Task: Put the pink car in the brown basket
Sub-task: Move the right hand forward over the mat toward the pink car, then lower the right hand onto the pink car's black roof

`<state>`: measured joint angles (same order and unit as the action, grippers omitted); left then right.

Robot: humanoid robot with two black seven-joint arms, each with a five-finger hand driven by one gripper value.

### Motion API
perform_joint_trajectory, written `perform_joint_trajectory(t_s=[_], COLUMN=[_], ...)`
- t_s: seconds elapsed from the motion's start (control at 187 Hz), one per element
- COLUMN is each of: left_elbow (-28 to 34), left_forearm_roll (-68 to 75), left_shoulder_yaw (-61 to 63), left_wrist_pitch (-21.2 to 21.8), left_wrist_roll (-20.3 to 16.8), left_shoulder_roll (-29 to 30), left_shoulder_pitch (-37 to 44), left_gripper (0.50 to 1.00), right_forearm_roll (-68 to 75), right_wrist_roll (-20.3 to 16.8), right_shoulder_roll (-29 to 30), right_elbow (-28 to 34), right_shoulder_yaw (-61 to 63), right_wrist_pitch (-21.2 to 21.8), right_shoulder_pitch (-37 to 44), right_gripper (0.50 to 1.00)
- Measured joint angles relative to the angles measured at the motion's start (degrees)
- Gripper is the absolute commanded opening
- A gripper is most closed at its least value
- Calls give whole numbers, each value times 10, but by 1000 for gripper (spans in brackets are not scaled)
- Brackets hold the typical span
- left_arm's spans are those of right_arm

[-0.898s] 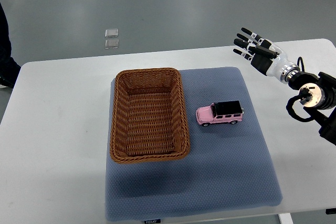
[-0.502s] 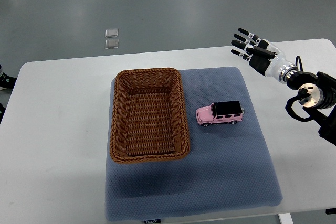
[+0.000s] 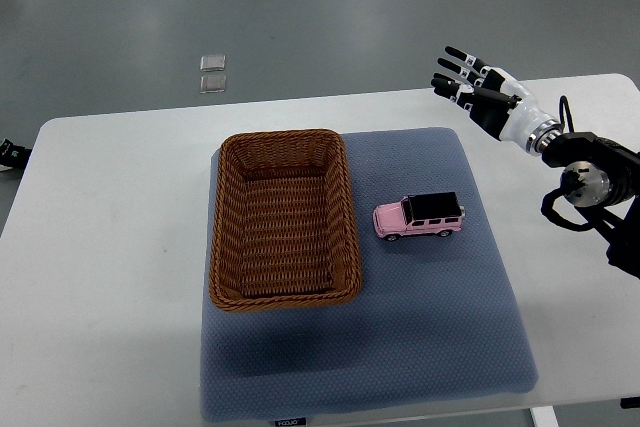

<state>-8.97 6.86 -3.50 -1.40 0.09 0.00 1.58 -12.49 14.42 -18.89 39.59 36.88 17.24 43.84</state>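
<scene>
My right gripper will go to the pink car next and close around its rear half (image 3: 438, 213), across the black roof, leaving the pink front uncovered.
A pink toy car with a black roof (image 3: 419, 216) stands on the blue-grey mat (image 3: 420, 327), just right of the brown wicker basket (image 3: 283, 216), which holds nothing. My right hand (image 3: 470, 87) hovers above the table's far right part, behind and to the right of the car and well apart from it. Its fingers (image 3: 450, 71) are spread and hold nothing. The left hand is out of view.
The mat lies on a white table (image 3: 110, 247). Two small clear squares (image 3: 212, 73) lie on the grey floor beyond the table. A dark object (image 3: 8, 153) shows at the left edge.
My right hand has moved a little to the left and farther back. The dark shape at the left edge has drawn back. The car and basket have not moved.
</scene>
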Motion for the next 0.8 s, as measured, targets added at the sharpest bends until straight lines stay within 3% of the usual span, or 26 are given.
perform_joint_trajectory(t_s=[0.47, 0.802], left_elbow=[0, 0], left_forearm_roll=[0, 0], left_shoulder_yaw=[1, 1], left_wrist_pitch=[0, 0], left_wrist_roll=[0, 0], left_shoulder_roll=[0, 0], left_shoulder_pitch=[0, 0], left_gripper=[1000, 1000], right_forearm_roll=[-349, -537], right_wrist_roll=[43, 63], right_shoulder_roll=[-57, -142], right_elbow=[43, 121], right_shoulder_yaw=[-5, -31], right_wrist_pitch=[23, 145], right_shoulder_pitch=[15, 49], right_gripper=[921, 924])
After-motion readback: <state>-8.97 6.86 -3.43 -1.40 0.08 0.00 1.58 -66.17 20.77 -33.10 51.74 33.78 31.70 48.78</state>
